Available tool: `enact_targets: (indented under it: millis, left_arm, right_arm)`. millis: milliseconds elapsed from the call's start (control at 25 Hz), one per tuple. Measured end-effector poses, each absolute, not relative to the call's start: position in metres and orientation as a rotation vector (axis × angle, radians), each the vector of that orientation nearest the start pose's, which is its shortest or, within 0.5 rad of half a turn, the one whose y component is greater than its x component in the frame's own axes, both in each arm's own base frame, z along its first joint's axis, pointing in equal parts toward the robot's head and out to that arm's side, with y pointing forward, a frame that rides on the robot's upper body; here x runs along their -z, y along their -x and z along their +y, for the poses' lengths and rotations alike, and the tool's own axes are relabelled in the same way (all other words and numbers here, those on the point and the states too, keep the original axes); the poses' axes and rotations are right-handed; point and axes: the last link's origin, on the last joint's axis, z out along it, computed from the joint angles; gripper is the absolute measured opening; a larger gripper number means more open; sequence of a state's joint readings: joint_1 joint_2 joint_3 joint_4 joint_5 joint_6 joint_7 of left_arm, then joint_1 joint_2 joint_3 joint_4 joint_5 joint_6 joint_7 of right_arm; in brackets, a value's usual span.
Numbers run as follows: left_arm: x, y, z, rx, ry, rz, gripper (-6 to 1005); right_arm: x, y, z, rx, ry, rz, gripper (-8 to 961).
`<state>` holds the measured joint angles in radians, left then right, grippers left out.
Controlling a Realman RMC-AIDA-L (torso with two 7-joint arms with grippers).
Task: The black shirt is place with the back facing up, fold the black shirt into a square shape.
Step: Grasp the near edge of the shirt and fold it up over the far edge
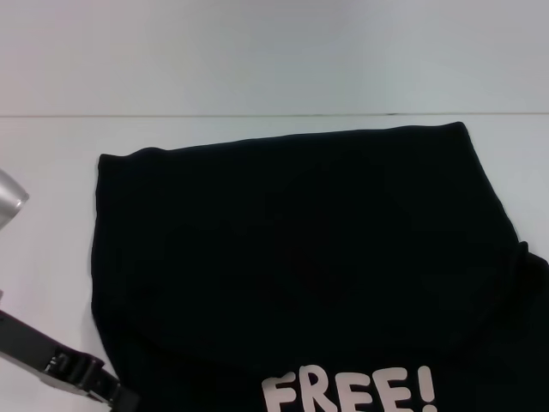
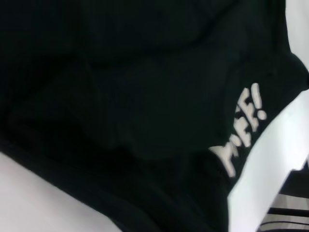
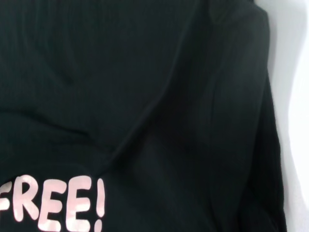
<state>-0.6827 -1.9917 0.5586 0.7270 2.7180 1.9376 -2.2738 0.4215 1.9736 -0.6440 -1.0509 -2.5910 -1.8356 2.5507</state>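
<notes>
My left gripper needs to let go of the black shirt's near edge at the shirt's far corner on my left gripper's side (image 1: 115, 135).
The black shirt (image 1: 292, 232) lies spread on the white table (image 1: 257, 69) and fills most of the head view. Its far edge runs straight across, and its cream "FREE!" lettering (image 1: 350, 390) faces up at the near edge. The shirt also fills the left wrist view (image 2: 135, 96) and the right wrist view (image 3: 145, 96), with soft creases and the lettering (image 3: 53, 203) in sight. My left arm's black end (image 1: 86, 378) sits at the near left, by the shirt's near left corner. My right gripper is out of view.
Bare white table lies beyond the shirt's far edge and to its left (image 1: 43, 154). A silver part of my left arm (image 1: 10, 202) shows at the left edge. A dark striped shape (image 2: 287, 208) sits past the table edge in the left wrist view.
</notes>
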Motion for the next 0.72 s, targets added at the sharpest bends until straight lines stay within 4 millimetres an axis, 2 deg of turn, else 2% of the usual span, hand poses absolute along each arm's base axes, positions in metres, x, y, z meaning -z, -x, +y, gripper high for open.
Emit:
enact_targets:
  millis: [240,480,600,720]
  left_arm:
    - [-0.040,0.294,0.300,-0.223,2.581,-1.941,22]
    - [-0.041,0.296,0.299,-0.206,2.567,-1.947,29]
    - [-0.047,0.294,0.301,-0.144,2.575,-1.928,32]
    - [-0.059,0.285,0.307,0.013,2.611,-1.897,36]
  right_arm:
    - [-0.095,-0.337,0.277,0.082,2.098,2.038,57]
    - [-0.096,-0.335,0.278,0.088,2.118,2.025,56]
    - [-0.097,-0.332,0.279,0.057,2.137,2.020,56]
    - [-0.103,-0.326,0.282,-0.037,2.180,1.990,57]
